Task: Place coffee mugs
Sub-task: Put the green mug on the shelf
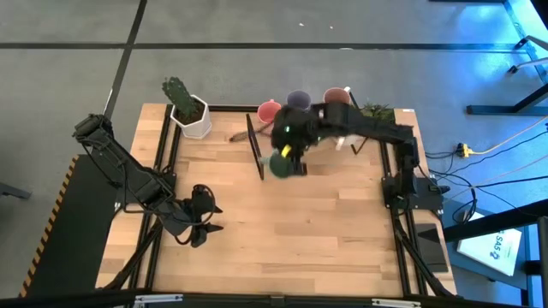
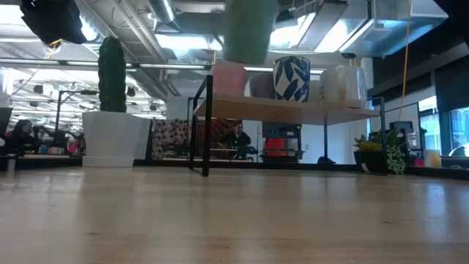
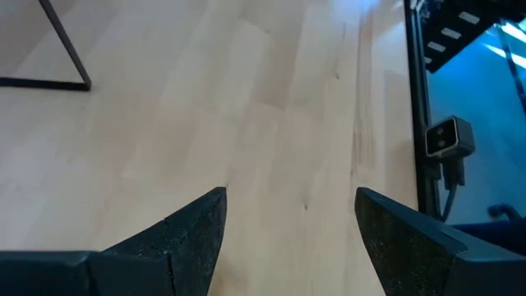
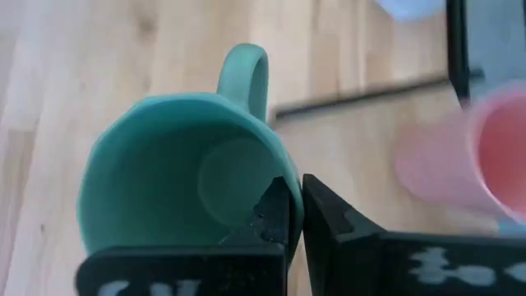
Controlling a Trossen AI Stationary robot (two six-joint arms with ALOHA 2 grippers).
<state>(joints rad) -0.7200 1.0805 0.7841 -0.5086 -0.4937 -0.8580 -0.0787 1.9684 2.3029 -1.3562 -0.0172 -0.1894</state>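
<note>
The robot's right gripper needs to release the teal mug on the shelf (image 1: 277, 148) (image 4: 323, 181) next to the black bar, in front of the pink mug.
A teal green mug (image 4: 164, 189) hangs in my shut right gripper (image 4: 296, 215), over the table just in front of a low black-framed wooden shelf (image 2: 293, 110). The high view shows this mug (image 1: 282, 164) under the right arm. A pink mug (image 1: 268, 111), a lavender-blue mug (image 1: 298, 100) and a mauve mug (image 1: 336, 96) stand at the shelf. My left gripper (image 1: 201, 218) waits open near the table's left near corner, touching nothing. The olive mug is not in view. My right gripper pinches the teal mug's wall at the rim (image 4: 289, 197), about a quarter turn round from the handle (image 4: 246, 74), with one finger (image 4: 275, 215) inside the cup and the other (image 4: 329, 224) outside. The fingers come from above. The mug (image 2: 249, 29) hangs lifted clear, higher than the shelf top, mouth upward.
A white hexagonal pot with a cactus (image 1: 190, 115) stands at the far left corner, and a small green plant (image 1: 377, 109) at the far right. A blue-and-white patterned cup (image 2: 292, 78) and pale cups (image 2: 338, 84) sit on the shelf. Bare wood (image 1: 282, 239) fills the near half.
</note>
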